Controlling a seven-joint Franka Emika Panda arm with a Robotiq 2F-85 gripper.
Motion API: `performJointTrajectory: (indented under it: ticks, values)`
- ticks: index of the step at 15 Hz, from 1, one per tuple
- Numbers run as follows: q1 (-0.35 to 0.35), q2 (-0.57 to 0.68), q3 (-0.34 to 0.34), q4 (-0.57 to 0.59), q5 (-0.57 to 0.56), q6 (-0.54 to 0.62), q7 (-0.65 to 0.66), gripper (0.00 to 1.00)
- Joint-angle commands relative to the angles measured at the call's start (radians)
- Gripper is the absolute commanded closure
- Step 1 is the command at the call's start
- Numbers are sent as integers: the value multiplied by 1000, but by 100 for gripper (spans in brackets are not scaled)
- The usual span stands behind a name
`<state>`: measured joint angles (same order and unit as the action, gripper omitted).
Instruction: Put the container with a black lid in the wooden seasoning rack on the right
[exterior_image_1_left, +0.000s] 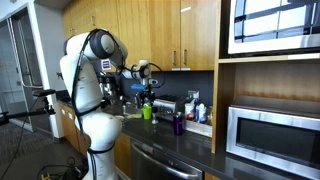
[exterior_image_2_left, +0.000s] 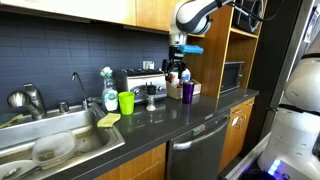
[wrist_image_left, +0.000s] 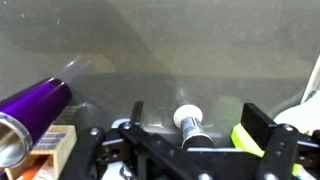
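Observation:
The robot's gripper needs to close on the black lid (exterior_image_1_left: 155, 108) (wrist_image_left: 198, 141) of the container that stands between the green cup and the purple bottle.
The container (wrist_image_left: 190, 128) is a small shaker with a dark upper part and a white round foot. It stands on the dark counter in front of the steel toaster in an exterior view (exterior_image_2_left: 150, 95). My gripper (wrist_image_left: 198, 112) is open and empty, and the container shows between its two fingers, well below them. In both exterior views the gripper (exterior_image_2_left: 178, 72) (exterior_image_1_left: 148, 82) hangs high above the counter. The pale wooden seasoning rack (wrist_image_left: 55, 150) (exterior_image_2_left: 198, 88) sits beside a purple bottle.
A purple bottle (wrist_image_left: 35, 100) (exterior_image_2_left: 187, 91) with a silver rim stands next to the rack. A green cup (exterior_image_2_left: 126, 102) stands on the container's other side. The steel toaster (exterior_image_2_left: 140, 80) is behind, a sink (exterior_image_2_left: 60, 145) further along, and a microwave (exterior_image_1_left: 270, 135) sits in a niche.

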<state>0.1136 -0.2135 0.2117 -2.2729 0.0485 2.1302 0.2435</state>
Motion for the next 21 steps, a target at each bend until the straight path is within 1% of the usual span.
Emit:
performJointTrajectory:
  ticks: [1,5,7,11,16,18,21]
  values:
    - [11,102,10,89,-59,87,32,0]
    - [18,182,6,130,-121,203,60,0]
    - [22,225,-1,159,-126,243,59,0]
    - [32,314,-10,246,-116,270,56,0]
    - [58,410,-47,352,-199,230,130,0]
    - [76,437,-68,383,-244,180,176,0]
    - [91,461,-81,413,-249,121,195,0]
